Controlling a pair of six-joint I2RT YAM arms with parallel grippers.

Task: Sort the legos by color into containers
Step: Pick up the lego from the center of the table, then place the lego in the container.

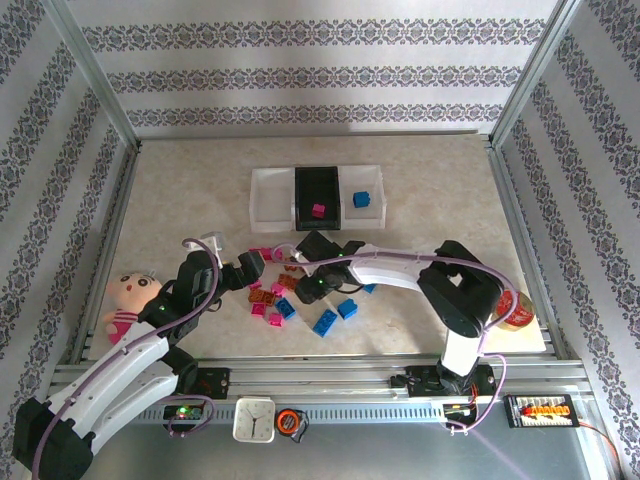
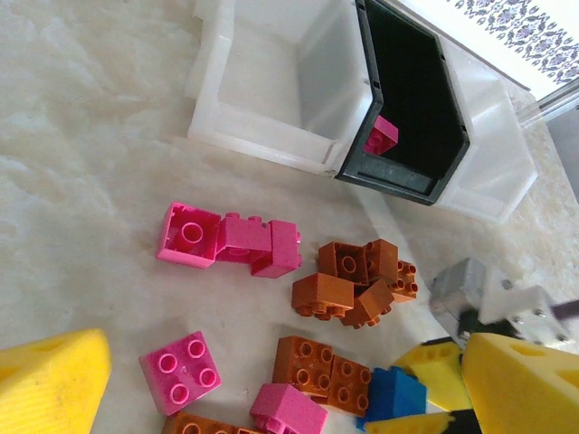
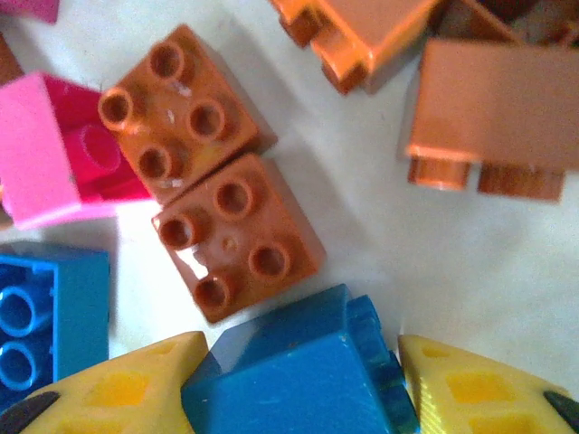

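Note:
The robot's right gripper should release its blue lego in front of the blue lego inside the white container [image 1: 358, 213].
Pink, orange-brown and blue legos [image 1: 290, 295] lie scattered mid-table. My right gripper [image 3: 298, 354] is low over the pile, its yellow fingers [image 3: 136, 389] pressed on either side of a tilted blue lego [image 3: 308, 380], which also shows beside orange legos [image 2: 330, 366] as a blue lego [image 2: 393, 393]. My left gripper [image 2: 289, 402] hangs open above pink legos [image 2: 226, 240], nothing between its fingers. The containers stand in a row behind: a white one [image 1: 270, 195], the black one [image 1: 318, 178] holding a pink lego [image 1: 318, 210], and a white one [image 1: 372, 185] holding a blue lego [image 1: 361, 199].
A small doll [image 1: 128, 300] lies at the left table edge beside my left arm. A tape roll [image 1: 515, 310] sits at the right edge. The two grippers [image 1: 275, 275] are close together over the pile. Metal frame posts bound the table.

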